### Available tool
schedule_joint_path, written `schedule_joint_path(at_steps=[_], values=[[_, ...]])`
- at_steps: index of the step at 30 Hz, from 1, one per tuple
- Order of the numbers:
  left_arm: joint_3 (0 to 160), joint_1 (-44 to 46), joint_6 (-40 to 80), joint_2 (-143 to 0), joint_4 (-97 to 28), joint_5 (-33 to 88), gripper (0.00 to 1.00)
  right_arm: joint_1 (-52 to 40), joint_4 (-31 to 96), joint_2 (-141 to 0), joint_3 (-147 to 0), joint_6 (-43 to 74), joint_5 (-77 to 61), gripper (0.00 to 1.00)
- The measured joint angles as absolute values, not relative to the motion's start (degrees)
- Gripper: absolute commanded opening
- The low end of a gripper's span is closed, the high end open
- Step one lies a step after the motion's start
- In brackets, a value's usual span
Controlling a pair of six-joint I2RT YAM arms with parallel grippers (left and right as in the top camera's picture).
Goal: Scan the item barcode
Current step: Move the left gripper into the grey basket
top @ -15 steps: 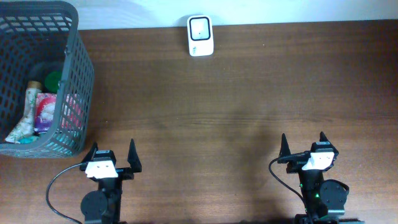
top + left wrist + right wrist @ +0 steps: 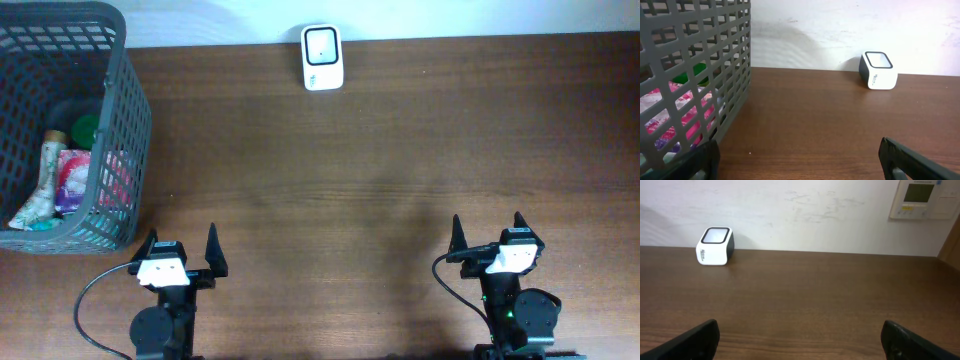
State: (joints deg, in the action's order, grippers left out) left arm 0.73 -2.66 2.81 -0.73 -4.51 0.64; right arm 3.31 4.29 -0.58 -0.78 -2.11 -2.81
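I should use my left gripper to grab the pink package (image 2: 73, 179) (image 2: 682, 117) inside the grey mesh basket, beside the long white package.
A white barcode scanner (image 2: 322, 58) with a dark window stands at the table's far edge, also seen as the scanner (image 2: 878, 70) in the left wrist view and the scanner (image 2: 715, 246) in the right wrist view. Several packaged items (image 2: 70, 175) lie inside a grey mesh basket (image 2: 128, 110) at the far left; through the basket wall (image 2: 715, 60) I see pink and green packages (image 2: 675, 102). My left gripper (image 2: 180, 247) rests open at the near left, empty. My right gripper (image 2: 487, 232) rests open at the near right, empty.
The brown wooden table (image 2: 380, 180) runs to a white wall (image 2: 805, 210) behind. A wall panel with a display (image 2: 921, 199) hangs at the upper right in the right wrist view. Cables trail from both grippers.
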Motion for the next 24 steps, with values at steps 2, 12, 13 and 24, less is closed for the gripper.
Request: schedule_joint_path(at_steps=[2, 12, 13, 24], values=[[0.73, -2.66, 2.81, -0.73, -4.51, 0.64, 0.99, 3.31, 4.27, -0.58, -0.78, -2.13, -2.81, 0.99], [0.73, -2.66, 2.83, -0.73, -4.51, 0.64, 0.99, 3.31, 4.29, -0.58, -0.78, -2.13, -2.81, 0.99], [0.73, -2.66, 2.81, -0.73, -4.51, 0.62, 0.99, 3.31, 4.29, -0.58, -0.78, -2.11, -2.81, 0.99], [0.6, -2.66, 4.36, -0.91, 7.9, 6.59, 0.99, 3.31, 4.27, -0.58, -0.78, -2.11, -2.81, 0.99]])
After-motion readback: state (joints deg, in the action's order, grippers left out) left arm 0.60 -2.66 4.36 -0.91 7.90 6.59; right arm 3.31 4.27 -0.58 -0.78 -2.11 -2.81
